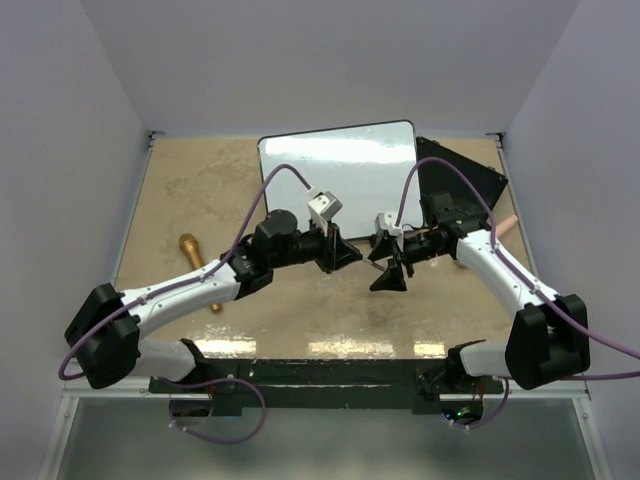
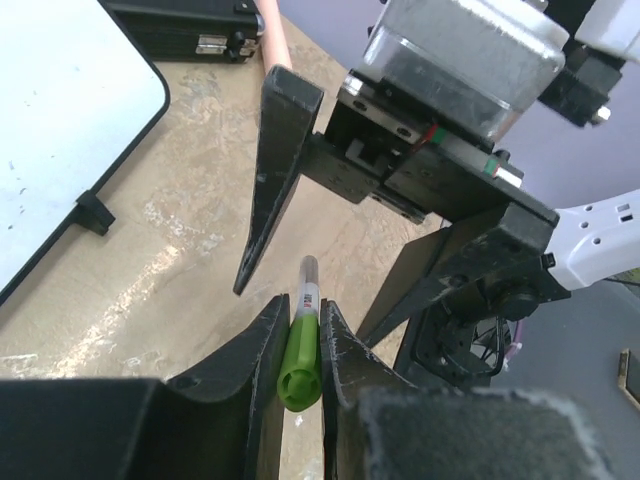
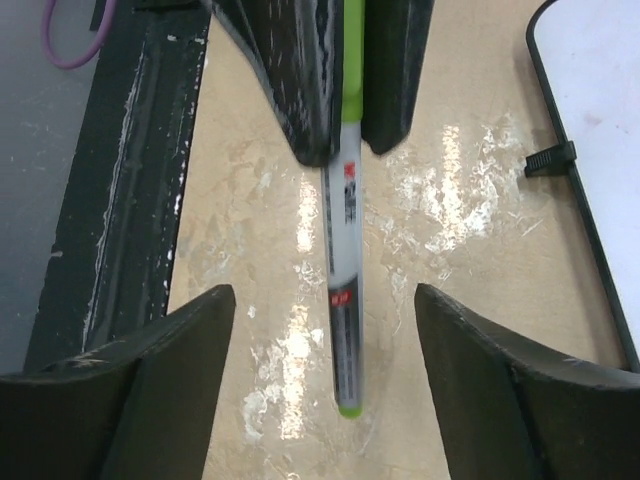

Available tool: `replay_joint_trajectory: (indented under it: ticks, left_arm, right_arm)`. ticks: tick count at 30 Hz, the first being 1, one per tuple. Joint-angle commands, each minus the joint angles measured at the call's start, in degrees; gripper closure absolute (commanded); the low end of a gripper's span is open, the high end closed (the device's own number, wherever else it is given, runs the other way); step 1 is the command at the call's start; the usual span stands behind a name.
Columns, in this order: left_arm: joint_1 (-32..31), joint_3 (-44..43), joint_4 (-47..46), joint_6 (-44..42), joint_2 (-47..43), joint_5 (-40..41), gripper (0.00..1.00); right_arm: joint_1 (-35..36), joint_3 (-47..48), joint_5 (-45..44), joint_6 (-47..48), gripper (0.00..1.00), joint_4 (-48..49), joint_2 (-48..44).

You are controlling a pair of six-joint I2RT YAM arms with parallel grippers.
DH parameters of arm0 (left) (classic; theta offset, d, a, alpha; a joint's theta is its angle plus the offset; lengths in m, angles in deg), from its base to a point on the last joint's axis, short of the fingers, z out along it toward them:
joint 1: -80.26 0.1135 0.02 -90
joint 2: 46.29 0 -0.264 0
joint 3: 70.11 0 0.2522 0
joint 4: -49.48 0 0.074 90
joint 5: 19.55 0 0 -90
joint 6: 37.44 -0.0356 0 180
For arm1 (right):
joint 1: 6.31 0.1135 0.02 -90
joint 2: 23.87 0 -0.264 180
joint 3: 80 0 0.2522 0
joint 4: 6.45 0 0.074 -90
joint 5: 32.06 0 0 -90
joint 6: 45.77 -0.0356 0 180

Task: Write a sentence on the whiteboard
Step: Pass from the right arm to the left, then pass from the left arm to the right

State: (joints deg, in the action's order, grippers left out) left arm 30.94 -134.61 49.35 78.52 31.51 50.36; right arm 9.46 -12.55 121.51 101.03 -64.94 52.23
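The marker sticks straight out along the fingers of my left gripper, so I need to take its grey end (image 3: pixel 346 355) with my right gripper before my left gripper takes the green cap crosswise.
The whiteboard (image 1: pixel 340 165) lies at the back of the table, its surface blank; its edge shows in the left wrist view (image 2: pixel 60 120) and in the right wrist view (image 3: pixel 600 100). A marker with a green cap (image 2: pixel 300 345) and a grey barrel (image 3: pixel 345 300) hangs over the table between the two grippers. My left gripper (image 1: pixel 352 255) (image 2: pixel 300 312) is shut on the green cap. My right gripper (image 1: pixel 388 272) (image 3: pixel 325 292) faces it, open, with a finger on either side of the barrel and not touching it. The barrel looks blurred.
A black case (image 1: pixel 460 175) lies to the right of the whiteboard. A gold, stick-like object (image 1: pixel 198 262) rests at the left by my left arm. A pinkish rod (image 1: pixel 505 225) pokes out at the right. The table's black front rail (image 3: pixel 120 150) runs close by.
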Motion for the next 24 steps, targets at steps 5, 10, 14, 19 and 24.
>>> replay_joint_trajectory:
  ticks: [5, 10, 14, 19, 24]
  left_arm:
    - [0.63, 17.59, -26.96, 11.47, -14.6, 4.18, 1.0]
    - [0.63, 25.15, -36.02, 12.19, -22.32, 6.99, 1.0]
    - [0.54, 27.53, -39.89, 10.96, -27.69, 9.46, 1.0]
    - [0.45, 30.69, -47.89, 12.1, -32.0, 11.22, 1.0]
    - [0.37, 30.62, -55.17, 13.77, -29.65, 9.46, 1.0]
  right_arm:
    - [0.31, 7.82, 1.03, 1.39, 0.12, -6.67, -5.69]
    - [0.23, 21.59, -4.24, 3.76, 0.12, -16.95, -4.38]
    - [0.31, 27.51, -3.38, 0.34, 0.12, -20.31, -5.42]
    - [0.31, 25.51, 3.91, -9.75, 0.12, -12.33, -9.55]
    - [0.23, 20.94, 8.22, -27.4, 0.12, 4.81, -12.37]
